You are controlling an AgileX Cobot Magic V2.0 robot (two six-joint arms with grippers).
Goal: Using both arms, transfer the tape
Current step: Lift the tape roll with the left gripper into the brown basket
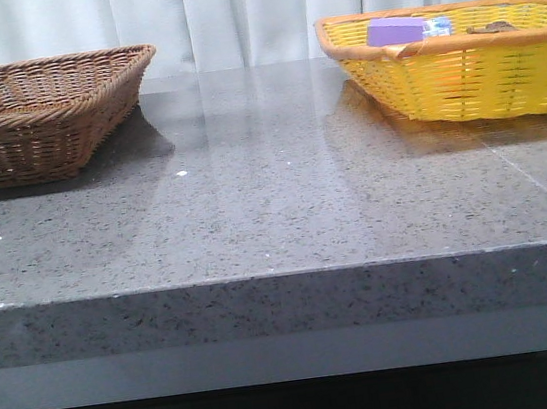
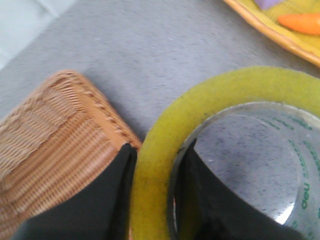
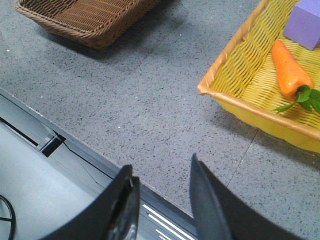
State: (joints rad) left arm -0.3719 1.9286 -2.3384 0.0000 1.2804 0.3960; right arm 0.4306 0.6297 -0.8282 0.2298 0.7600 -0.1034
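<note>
Next, I release the tape with my left gripper inside the brown wicker basket [image 1: 13,96], on the basket's woven bottom.
In the left wrist view the tape [image 2: 165,150], a wide yellow roll with a white core and green print, fills much of the picture. My left gripper [image 2: 156,172] is shut on its wall, one black finger outside and one inside the ring, and the roll hangs above the grey table. My right gripper [image 3: 162,182] stands open with nothing between its fingers, above the table's front edge. Neither arm nor the tape shows in the front view.
A brown wicker basket [image 1: 35,115] stands at the back left; its rim [image 2: 107,117] lies just beside the held roll. At the back right a yellow basket [image 1: 458,74] holds a purple block [image 1: 395,30] and an orange carrot [image 3: 290,70].
</note>
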